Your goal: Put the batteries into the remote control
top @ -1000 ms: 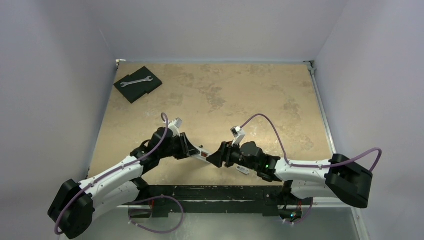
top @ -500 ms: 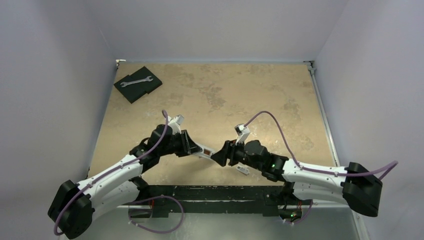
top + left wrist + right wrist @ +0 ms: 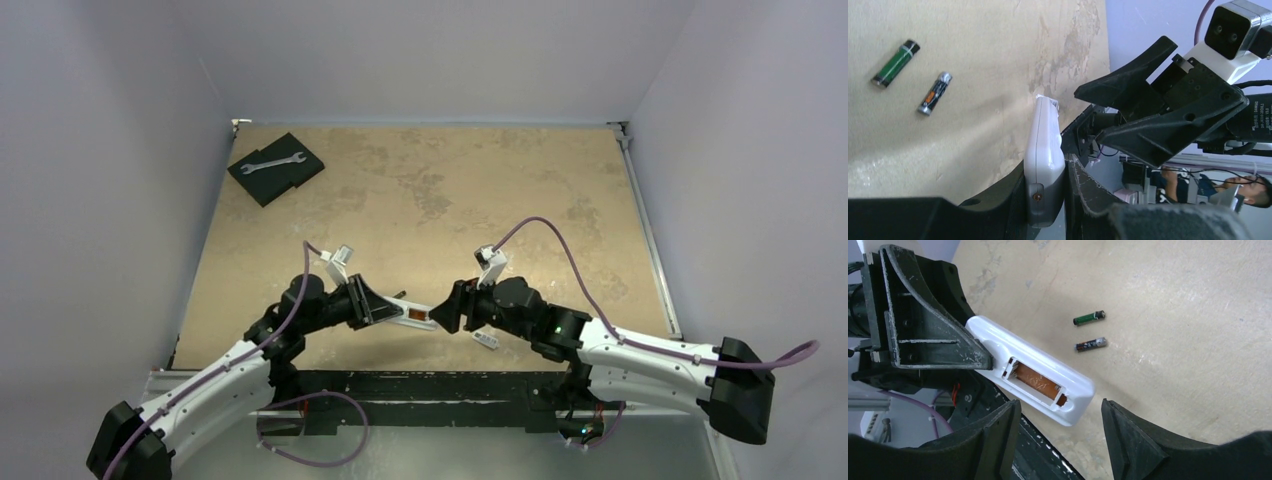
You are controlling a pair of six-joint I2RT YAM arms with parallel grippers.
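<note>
The white remote control, held above the table near its front edge, will be let go by my left gripper on the table [image 3: 403,328] [image 3: 977,152] between the batteries and the black strip.
My left gripper [image 3: 1048,165] is shut on one end of the white remote control [image 3: 1033,372] and holds it above the table near the front edge. The remote's back faces the right wrist camera, with the orange-lined bay [image 3: 1038,381] open and empty. My right gripper [image 3: 1060,410] is open, and the remote's free end hangs just ahead of its jaws, apart from both. Two batteries lie side by side on the table beyond the remote, one green [image 3: 1089,318] and one dark [image 3: 1090,344]. From above, the remote [image 3: 415,316] nearly bridges the two grippers, and a battery shows just beyond it.
A tiny white cover piece [image 3: 487,340] lies on the table under my right wrist. A silver wrench [image 3: 272,160] rests on a black pad [image 3: 300,172] at the far left corner. A black strip [image 3: 420,385] runs along the near table edge.
My left arm has risen higher and carried the remote a little to the right. My right gripper has backed off to the right, and its jaws stand slightly wider.
</note>
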